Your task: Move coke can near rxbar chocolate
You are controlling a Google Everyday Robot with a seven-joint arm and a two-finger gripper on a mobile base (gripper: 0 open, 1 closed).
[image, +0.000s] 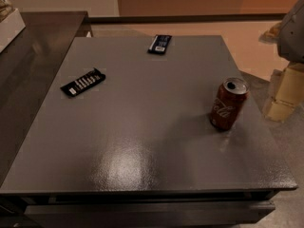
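Note:
The robot's gripper will next close on the upper half of the coke can point(230, 98), just below the can's silver top.
The coke can point(228, 104) stands upright on the right side of the grey table point(142, 141), red with white script and an opened silver top. The rxbar chocolate point(83, 82), a flat black bar with a row of white text lines, lies at the table's left, far from the can. My gripper point(285, 95) shows as a pale shape at the right edge of the view, beyond the table's right side and to the right of the can, not touching it. The arm's white body point(293, 30) is above it.
A dark blue wrapped bar point(159, 43) with a pale label lies near the table's far edge. A dark counter point(33, 46) adjoins the table on the left, with a white object point(8, 25) at its far left corner.

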